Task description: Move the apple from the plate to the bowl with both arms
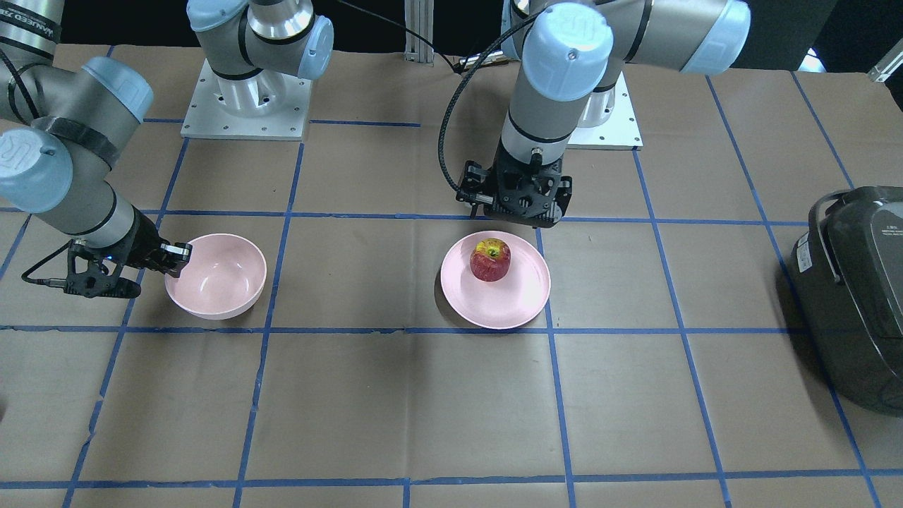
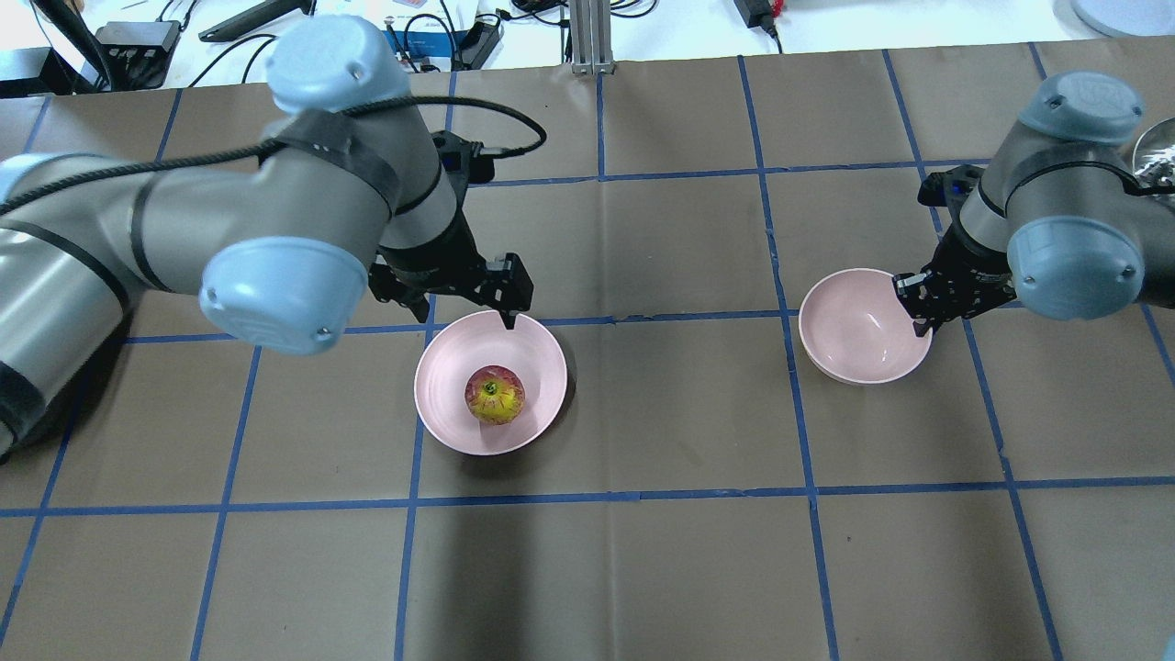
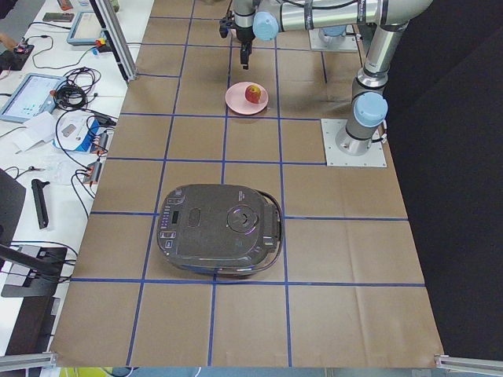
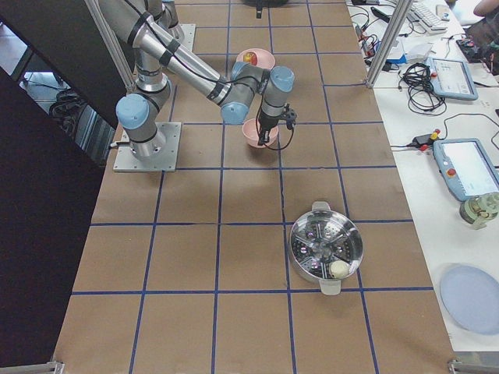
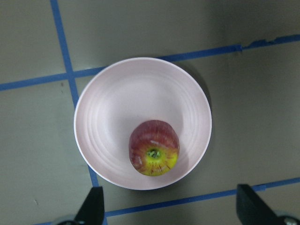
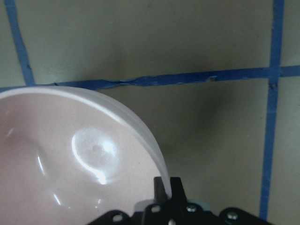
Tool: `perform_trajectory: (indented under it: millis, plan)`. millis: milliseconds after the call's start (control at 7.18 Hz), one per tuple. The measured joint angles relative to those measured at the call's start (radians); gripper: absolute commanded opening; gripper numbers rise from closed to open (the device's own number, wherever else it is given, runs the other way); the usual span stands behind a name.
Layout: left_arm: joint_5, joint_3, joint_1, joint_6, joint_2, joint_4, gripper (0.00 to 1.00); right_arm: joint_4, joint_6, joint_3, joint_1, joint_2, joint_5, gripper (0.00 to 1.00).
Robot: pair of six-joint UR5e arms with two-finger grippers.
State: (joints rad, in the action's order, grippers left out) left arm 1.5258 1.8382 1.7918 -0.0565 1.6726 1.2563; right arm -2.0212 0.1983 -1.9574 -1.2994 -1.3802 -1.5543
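Next, I release the deep pink bowl from my right gripper on the bare table (image 1: 345,269) next to the flat pink plate.
The red apple (image 1: 490,259) with a yellow top sits on the flat pink plate (image 1: 509,305) near the table's middle. My left gripper (image 1: 523,209) hangs open well above the plate's rim on the robot's side, clear of the apple. In the left wrist view the apple (image 5: 154,147) lies on the plate (image 5: 119,105) and both fingers stand wide apart at the bottom edge. The deep pink bowl (image 1: 219,276) stands apart from the plate. My right gripper (image 1: 176,254) is shut on the bowl's rim (image 6: 159,161), as the right wrist view shows.
A dark rice cooker (image 1: 853,282) stands at the table's end on my left side. A steel steamer pot (image 4: 326,249) stands at the other end, beyond the bowl. Both arm bases (image 1: 247,106) are bolted along the robot's edge.
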Motion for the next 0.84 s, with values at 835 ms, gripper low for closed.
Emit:
perform_trajectory:
  millis: [835]
  plan:
    - [0.01,0.211,0.015,0.361,0.09,-0.293,1.0,-0.015,-0.266,-0.004,-0.292,0.009,0.111,0.06]
